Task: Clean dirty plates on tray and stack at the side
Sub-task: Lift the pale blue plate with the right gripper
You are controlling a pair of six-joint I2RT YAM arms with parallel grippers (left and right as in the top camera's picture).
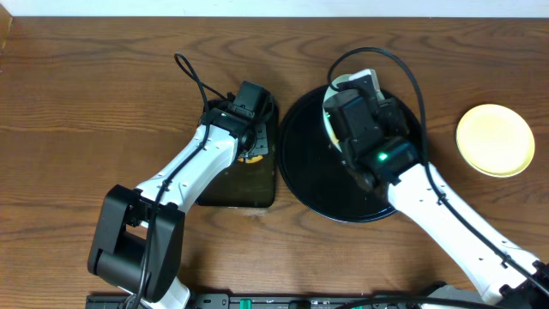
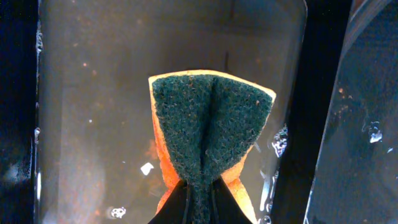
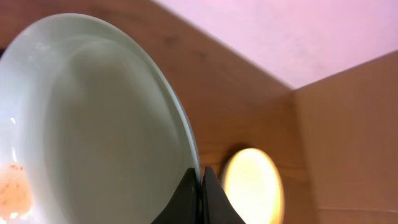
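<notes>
The pale mint-green plate, now held tilted on edge, will be let go by my right gripper on top of the yellow plate (image 1: 494,140) (image 3: 253,188) on the bare wood.
A pale mint-green plate (image 3: 93,118) stands tilted on edge, and my right gripper (image 3: 200,182) is shut on its rim. An orange-brown smear marks its lower left face. In the overhead view only a sliver of this plate (image 1: 328,123) shows beside the right wrist, above the round black tray (image 1: 300,167). A yellow plate (image 1: 495,140) lies flat on the bare wood to the right of the tray and also shows past the held plate (image 3: 252,186). My left gripper (image 2: 200,200) is shut on a green-and-orange sponge (image 2: 208,124), folded between its fingers over the basin.
The rectangular black basin (image 1: 244,193) sits just left of the tray and holds murky water with specks (image 2: 93,93). Both arms reach in from the near edge. A pale wall runs along the table's far edge.
</notes>
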